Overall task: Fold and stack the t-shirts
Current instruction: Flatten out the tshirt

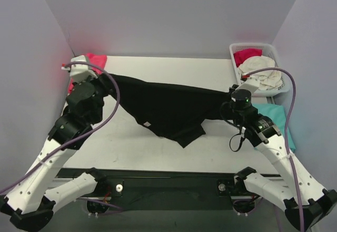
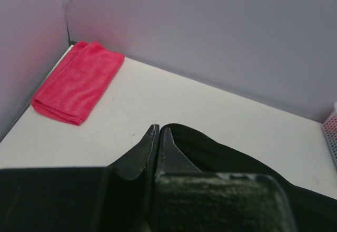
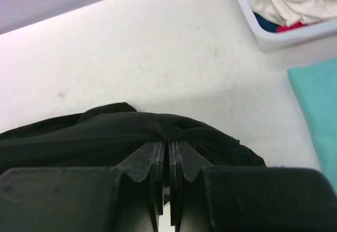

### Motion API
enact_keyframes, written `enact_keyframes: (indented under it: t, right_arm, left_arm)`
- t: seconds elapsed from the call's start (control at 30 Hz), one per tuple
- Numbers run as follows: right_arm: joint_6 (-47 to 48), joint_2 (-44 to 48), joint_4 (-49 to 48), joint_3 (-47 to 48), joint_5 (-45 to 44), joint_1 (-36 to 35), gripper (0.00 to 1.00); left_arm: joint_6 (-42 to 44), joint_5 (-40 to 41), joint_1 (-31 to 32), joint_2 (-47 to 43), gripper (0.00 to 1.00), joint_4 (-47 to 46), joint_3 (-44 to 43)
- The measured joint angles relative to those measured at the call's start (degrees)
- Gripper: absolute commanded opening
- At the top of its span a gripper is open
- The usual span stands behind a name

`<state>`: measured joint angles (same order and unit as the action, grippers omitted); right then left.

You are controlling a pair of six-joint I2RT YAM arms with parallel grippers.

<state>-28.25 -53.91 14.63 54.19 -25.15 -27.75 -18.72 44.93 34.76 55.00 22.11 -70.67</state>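
The bunched cloth in my right gripper has a loose end past it, so I should lower the black t-shirt and regrasp nearer the t-shirt's loose end (image 3: pixel 247 155) before spreading it.
The black t-shirt (image 1: pixel 163 108) hangs stretched between both grippers above the table, its lower part sagging to a point with a small white label (image 1: pixel 147 124). My left gripper (image 1: pixel 108 80) is shut on its left end; in the left wrist view the gripper (image 2: pixel 158 131) pinches black cloth (image 2: pixel 221 150). My right gripper (image 1: pixel 230 96) is shut on the right end; in the right wrist view the gripper (image 3: pixel 168 142) pinches the bunched black cloth (image 3: pixel 105 137). A folded red shirt (image 2: pixel 76 81) lies at the back left corner. A folded teal shirt (image 1: pixel 276 118) lies at the right.
A white lattice basket (image 1: pixel 274 47) at the back right holds cream (image 1: pixel 260 74) and red (image 1: pixel 246 55) shirts; it also shows in the right wrist view (image 3: pixel 274 37). Grey walls close the back and sides. Purple cables run along both arms.
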Motion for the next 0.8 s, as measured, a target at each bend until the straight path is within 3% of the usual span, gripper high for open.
enact_keyframes:
  t: [0.3, 0.53, 0.57, 0.67, 0.8]
  right_arm:
    - [6.21, 9.16, 1.53, 2.75, 8.44, -7.28, 0.00]
    - [7.13, 11.78, 2.08, 2.86, 9.77, -17.00, 0.01]
    - [7.02, 11.85, 1.60, 2.36, 9.53, -17.97, 0.17]
    - [4.90, 10.86, 0.15, -0.76, 8.66, -19.21, 0.37]
    - [1.51, 7.21, -0.20, -6.43, 5.53, -21.62, 0.46]
  left_arm:
    - [1.90, -5.03, 0.00, -14.60, 0.00, 0.00, -4.66]
    - [3.78, -7.02, 0.00, -16.63, 0.00, -0.79, -10.58]
    - [3.96, -7.06, 0.00, -16.28, 0.00, -1.07, -10.71]
    - [4.00, -6.80, 0.00, -14.12, 0.00, -1.68, -10.08]
    - [4.04, -5.60, -0.04, -9.79, 0.00, -1.68, -6.19]
